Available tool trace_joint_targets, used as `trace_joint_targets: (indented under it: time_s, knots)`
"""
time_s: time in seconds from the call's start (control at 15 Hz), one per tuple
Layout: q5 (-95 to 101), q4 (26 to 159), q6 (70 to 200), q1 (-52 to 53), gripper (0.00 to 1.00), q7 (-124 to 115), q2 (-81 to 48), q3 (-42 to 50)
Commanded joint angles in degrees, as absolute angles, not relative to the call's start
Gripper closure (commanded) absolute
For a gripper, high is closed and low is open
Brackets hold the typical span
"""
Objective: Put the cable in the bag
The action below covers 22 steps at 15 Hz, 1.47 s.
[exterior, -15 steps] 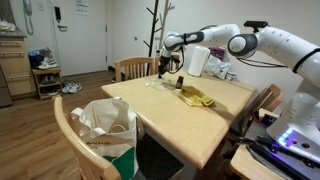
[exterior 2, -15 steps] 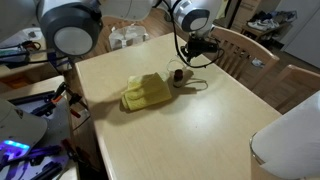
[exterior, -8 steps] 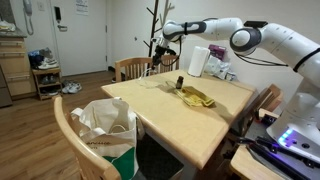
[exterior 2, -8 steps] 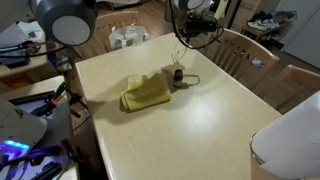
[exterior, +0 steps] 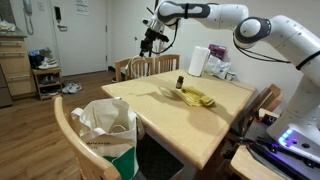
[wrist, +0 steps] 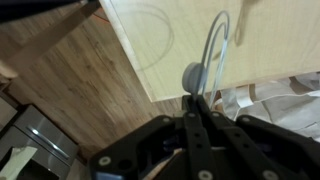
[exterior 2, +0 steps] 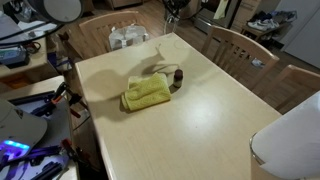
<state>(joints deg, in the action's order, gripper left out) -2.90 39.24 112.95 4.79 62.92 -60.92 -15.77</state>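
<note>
Next, the gripper releases the cable, now hanging below its raised fingers, inside the open top of the white bag (exterior: pixel 113 115), beside the wooden table's near end.
My gripper (exterior: pixel 151 36) is raised high above the far end of the wooden table (exterior: pixel 195 125), near its edge. It is shut on the grey cable (exterior: pixel 146 49), which hangs below the fingers. In the wrist view the shut fingers (wrist: pixel 195 108) pinch the cable's plug end and the cable (wrist: pixel 214 52) loops out over the table edge. The white bag with a green bottom (exterior: pixel 106 125) stands open on a chair at the near end of the table, well away from the gripper. The bag's white edge shows in an exterior view (exterior 2: pixel 287 140).
A yellow cloth (exterior: pixel 196 97) (exterior 2: pixel 146 94) and a small dark bottle (exterior: pixel 180 81) (exterior 2: pixel 177 76) lie on the table. A white paper towel roll (exterior: pixel 199 60) and plastic bags stand at the far end. Wooden chairs (exterior: pixel 132 67) surround the table.
The gripper has risen from the tabletop beside the bottle and moved toward the table's far edge, lifting the cable off the table.
</note>
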Motion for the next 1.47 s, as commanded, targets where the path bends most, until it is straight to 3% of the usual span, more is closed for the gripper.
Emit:
trace_joint_targets:
  time_s: [0.0, 0.87, 1.4]
  knots:
    - [-1.9, 42.0, 113.4, 7.0, 0.95, 67.5, -56.9, -16.8]
    - [-1.9, 42.4, 108.8, 13.5, 0.97, 76.7, -57.0, -16.9]
    - [-4.1, 40.8, 108.3, 15.4, 0.98, 91.4, -58.8, -24.9]
